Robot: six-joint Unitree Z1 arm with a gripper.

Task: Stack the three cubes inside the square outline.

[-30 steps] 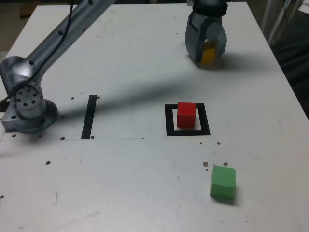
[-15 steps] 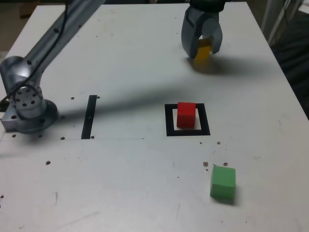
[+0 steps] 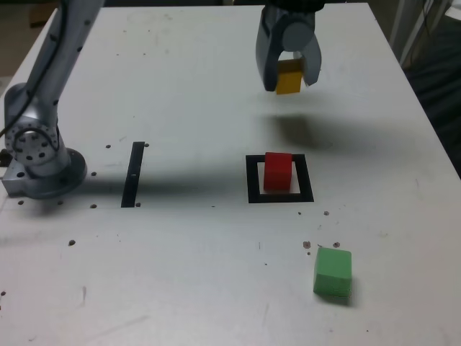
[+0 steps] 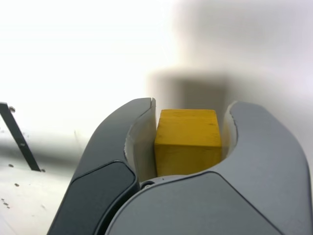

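I should let go of the yellow cube with my gripper on top of the red cube (image 3: 279, 155), inside the black square outline.
My gripper (image 3: 289, 81) is shut on the yellow cube (image 3: 289, 76), which hangs in the air above the far part of the table, its shadow on the surface below. In the wrist view the yellow cube (image 4: 187, 139) sits squeezed between the two grey fingers (image 4: 127, 147). The red cube (image 3: 278, 171) stands inside the square outline (image 3: 251, 180) at the table's middle, nearer the camera than the gripper. A green cube (image 3: 333, 272) lies alone near the front, toward the exterior view's right.
The arm's grey base (image 3: 39, 155) stands at the exterior view's left. A thin black strip (image 3: 133, 174) lies between the base and the outline. The white table's right edge (image 3: 425, 108) borders dark floor.
The gripper has closed on the yellow cube, lifted it off the table and carried it slightly toward the exterior view's left. Red and green cubes have not moved.
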